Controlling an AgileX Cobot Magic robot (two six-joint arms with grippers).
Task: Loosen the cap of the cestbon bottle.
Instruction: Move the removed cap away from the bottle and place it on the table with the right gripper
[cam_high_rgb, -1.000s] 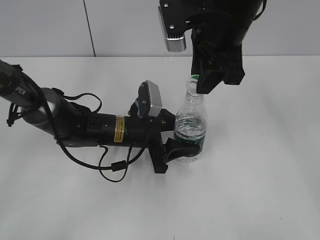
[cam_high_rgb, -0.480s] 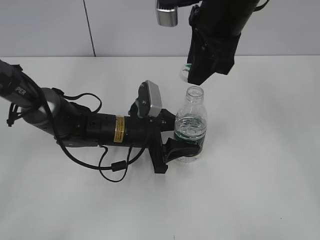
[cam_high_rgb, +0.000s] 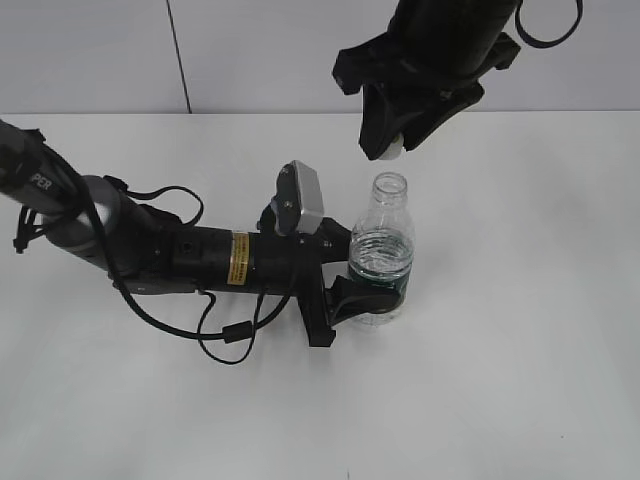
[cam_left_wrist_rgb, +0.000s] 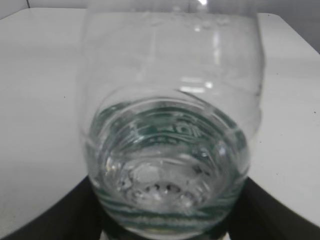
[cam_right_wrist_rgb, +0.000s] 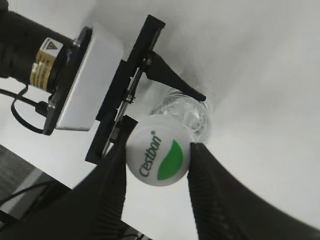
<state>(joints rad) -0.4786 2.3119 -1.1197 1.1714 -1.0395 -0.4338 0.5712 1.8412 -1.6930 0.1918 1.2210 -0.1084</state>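
Observation:
My right gripper has the cap, now just above the bottle's mouth. It will let go of the cap on the white table (cam_high_rgb: 495, 268) beside the bottle, opposite my left gripper.
The cestbon bottle (cam_high_rgb: 381, 250), clear with a dark green label band, stands upright on the white table with its neck open. My left gripper (cam_high_rgb: 352, 283) is shut on its lower body; the bottle (cam_left_wrist_rgb: 170, 150) fills the left wrist view. My right gripper (cam_high_rgb: 388, 148) hangs just above the bottle's mouth, shut on the cap (cam_high_rgb: 392, 152). In the right wrist view the white cap (cam_right_wrist_rgb: 158, 157), with green patch and lettering, sits between the two fingers, with the bottle (cam_right_wrist_rgb: 187, 112) below it.
The left arm (cam_high_rgb: 170, 255) lies low across the table from the left, with a loose black cable (cam_high_rgb: 225, 335) in front of it. The white table (cam_high_rgb: 520, 380) stretches to a grey back wall (cam_high_rgb: 100, 55).
The right gripper has lifted the cap off the bottle's neck and turned above it. The bottle and left arm have not moved.

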